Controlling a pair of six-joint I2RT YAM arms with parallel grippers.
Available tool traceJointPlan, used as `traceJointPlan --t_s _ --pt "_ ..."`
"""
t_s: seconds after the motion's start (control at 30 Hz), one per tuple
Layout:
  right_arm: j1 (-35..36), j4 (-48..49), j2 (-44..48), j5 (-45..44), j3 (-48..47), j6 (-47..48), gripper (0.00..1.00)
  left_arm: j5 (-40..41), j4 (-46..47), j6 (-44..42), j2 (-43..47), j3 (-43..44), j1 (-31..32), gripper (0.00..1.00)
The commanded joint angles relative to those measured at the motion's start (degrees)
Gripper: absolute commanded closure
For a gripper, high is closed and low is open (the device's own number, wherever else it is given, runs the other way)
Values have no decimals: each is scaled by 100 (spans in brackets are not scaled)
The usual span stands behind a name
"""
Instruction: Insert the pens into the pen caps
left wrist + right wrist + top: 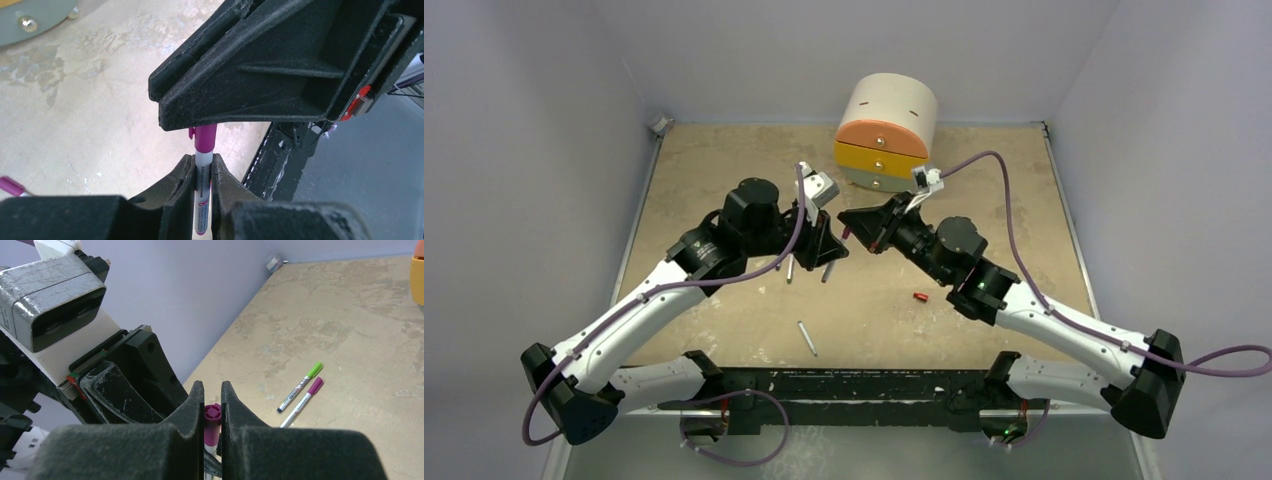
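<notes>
The robot's left gripper will release its pen, now held above the table's middle, beside the lying magenta-capped pen (811, 252) (65, 174), on the side away from the green-capped pen.
My left gripper (203, 159) is shut on the grey-white barrel of a pen (203, 185). A magenta pen cap (205, 139) sits on that pen's end. My right gripper (212, 387) is shut on the same magenta cap (212, 416), and both grippers meet above the table's middle (842, 232). Two capped pens lie on the table side by side, one with a green cap (314, 369) and one with a magenta cap (315, 386). A bare pen (806, 338) lies nearer the front edge. A red cap (920, 297) lies to its right.
A round drawer unit (884, 135) with orange, yellow and grey fronts stands at the back of the table. Grey walls close in the left, right and back sides. A black rail (844, 385) runs along the near edge between the arm bases.
</notes>
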State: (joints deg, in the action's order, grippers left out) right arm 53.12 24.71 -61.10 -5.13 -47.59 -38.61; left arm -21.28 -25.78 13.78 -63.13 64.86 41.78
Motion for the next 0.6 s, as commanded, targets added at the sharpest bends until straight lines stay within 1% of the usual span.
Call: traceJointPlan --t_s 0.0,0.07,0.1,0.17,0.2,0.27,0.37,0.4,0.47,0.57 --pt "487 -1740 109 743 -443 5 97 220 1495 -367 357 522 -170 100" --pt "482 -1865 116 659 -671 99 76 58 1348 -391 469 385 -172 100" --pt "485 -1873 120 642 -724 129 68 -61 1255 -457 517 334 -170 100" --pt "485 -1846 162 596 -734 135 59 -252 1056 -538 592 240 -178 100" --pt "485 -1805 190 585 -736 147 56 -422 951 -582 613 212 -171 100" --pt "481 -1683 298 462 -734 71 54 -674 691 -659 613 191 -170 100" --pt "487 -1242 777 182 -250 -225 52 -570 429 -681 630 50 -170 100" --pt "483 -1075 982 33 -38 -324 51 -392 384 -653 631 -28 -171 100" --pt "484 -946 1412 -244 303 -411 51 244 368 -552 631 -180 -170 100" --pt "482 -1305 1941 -764 493 -438 50 1395 485 -233 548 -397 -170 100"
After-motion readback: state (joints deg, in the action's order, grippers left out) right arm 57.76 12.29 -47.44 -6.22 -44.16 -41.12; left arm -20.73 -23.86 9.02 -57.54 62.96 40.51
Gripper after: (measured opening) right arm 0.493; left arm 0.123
